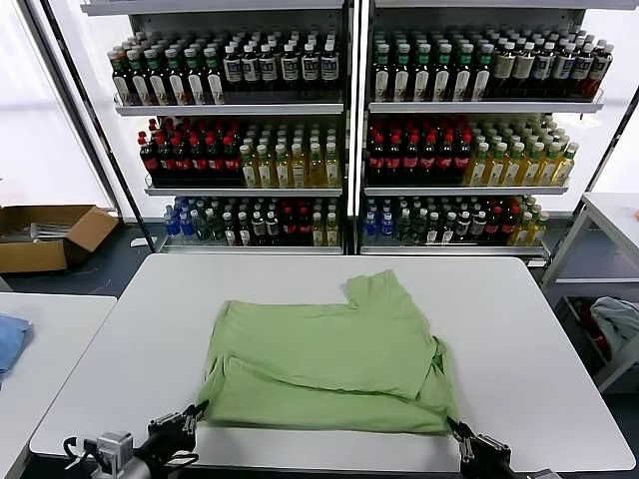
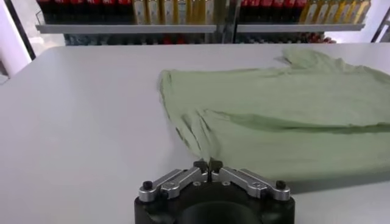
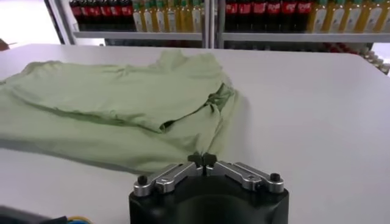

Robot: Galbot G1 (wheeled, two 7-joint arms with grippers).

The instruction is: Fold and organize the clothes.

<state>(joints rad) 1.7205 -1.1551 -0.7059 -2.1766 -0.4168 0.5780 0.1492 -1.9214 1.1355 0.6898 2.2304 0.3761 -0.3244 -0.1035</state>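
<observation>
Next, I let go of the near corners that both grippers hold and take the sleeve's end [image 1: 375, 281] with my right gripper, because the sleeve sticks out past the shirt's far edge.
The light green polo shirt [image 1: 329, 359] lies on the white table [image 1: 120, 339], folded over on itself, one sleeve pointing to the far side. Its collar, buttons and print are hidden. My left gripper [image 1: 198, 409] is at the shirt's near left corner, shut with the cloth's edge between its tips; the left wrist view shows the gripper [image 2: 208, 165] and the shirt [image 2: 274, 103]. My right gripper [image 1: 454, 427] is at the near right corner, shut on the cloth's edge; the right wrist view shows the gripper [image 3: 202, 159] and the shirt [image 3: 116, 103].
Shelves of bottles [image 1: 349, 130] stand behind the table. A cardboard box [image 1: 45, 235] sits on the floor at far left. A blue cloth [image 1: 8, 339] lies on a side table at left. A grey-blue cloth [image 1: 619, 319] lies in a bin at right.
</observation>
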